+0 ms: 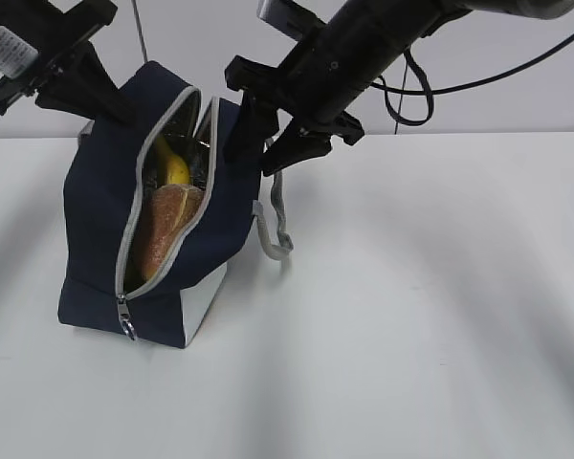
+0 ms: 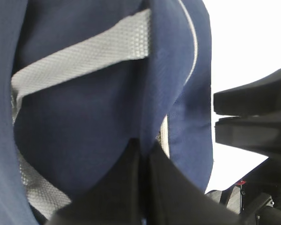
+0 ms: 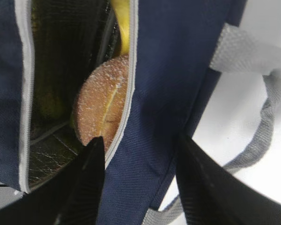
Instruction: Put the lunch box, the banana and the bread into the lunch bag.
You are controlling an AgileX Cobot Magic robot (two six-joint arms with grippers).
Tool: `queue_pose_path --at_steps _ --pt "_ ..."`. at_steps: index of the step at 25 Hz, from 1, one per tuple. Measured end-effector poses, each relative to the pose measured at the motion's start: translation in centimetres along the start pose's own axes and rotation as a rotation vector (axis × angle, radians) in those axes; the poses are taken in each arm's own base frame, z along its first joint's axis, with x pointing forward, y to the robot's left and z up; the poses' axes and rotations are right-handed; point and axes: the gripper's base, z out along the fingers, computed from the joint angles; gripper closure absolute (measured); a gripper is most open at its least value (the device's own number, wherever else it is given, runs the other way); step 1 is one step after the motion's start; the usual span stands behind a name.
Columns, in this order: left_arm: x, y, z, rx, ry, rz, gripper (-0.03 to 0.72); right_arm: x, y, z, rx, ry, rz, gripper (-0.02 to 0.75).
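Note:
The bread is sitting high in the opening of the slanting lunch bag, so my right gripper will pinch the bag's near flap [image 1: 218,196] and help my left gripper lift the bag upright.
The navy lunch bag [image 1: 100,220] stands unzipped at the left of the white table. The bread [image 1: 165,229] and the banana [image 1: 175,167] lie inside it, the banana behind the bread. The lunch box is hidden. My left gripper [image 1: 120,113] is shut on the bag's far top edge; in the left wrist view [image 2: 144,150] its jaws pinch navy fabric [image 2: 84,122]. My right gripper [image 1: 250,164] is open astride the bag's near flap [image 3: 168,70]. In the right wrist view [image 3: 140,150] one finger is inside by the bread [image 3: 100,110] and one outside. The banana [image 3: 122,18] shows above.
A grey handle strap [image 1: 277,225] hangs off the bag's right side onto the table, and also shows in the right wrist view [image 3: 253,140]. The zipper pull [image 1: 126,323] hangs at the bag's lower front. The white table [image 1: 411,306] stretches right and forward.

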Motion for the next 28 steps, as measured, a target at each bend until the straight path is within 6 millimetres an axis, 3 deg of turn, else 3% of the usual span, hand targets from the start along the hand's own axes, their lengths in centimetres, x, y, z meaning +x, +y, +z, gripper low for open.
queue_pose_path --at_steps 3,10,19,22,28 --pt "0.0 0.0 0.0 0.001 0.0 0.0 0.691 -0.2 -0.2 0.9 -0.041 -0.011 0.02 0.398" --pt "0.0 0.0 0.0 -0.002 0.0 0.001 0.691 -0.6 -0.8 2.0 -0.051 -0.034 0.04 0.577" --pt "0.0 0.0 0.0 -0.002 0.0 0.001 0.691 -0.4 -1.0 2.0 -0.03 -0.019 0.023 0.594" --pt "0.0 0.0 0.0 -0.002 0.0 0.001 0.691 -0.4 -1.2 1.8 -0.026 -0.011 0.028 0.559" --pt "0.0 0.0 0.0 -0.002 0.0 0.001 0.691 -0.1 -1.8 1.6 -0.003 0.022 0.04 0.356"
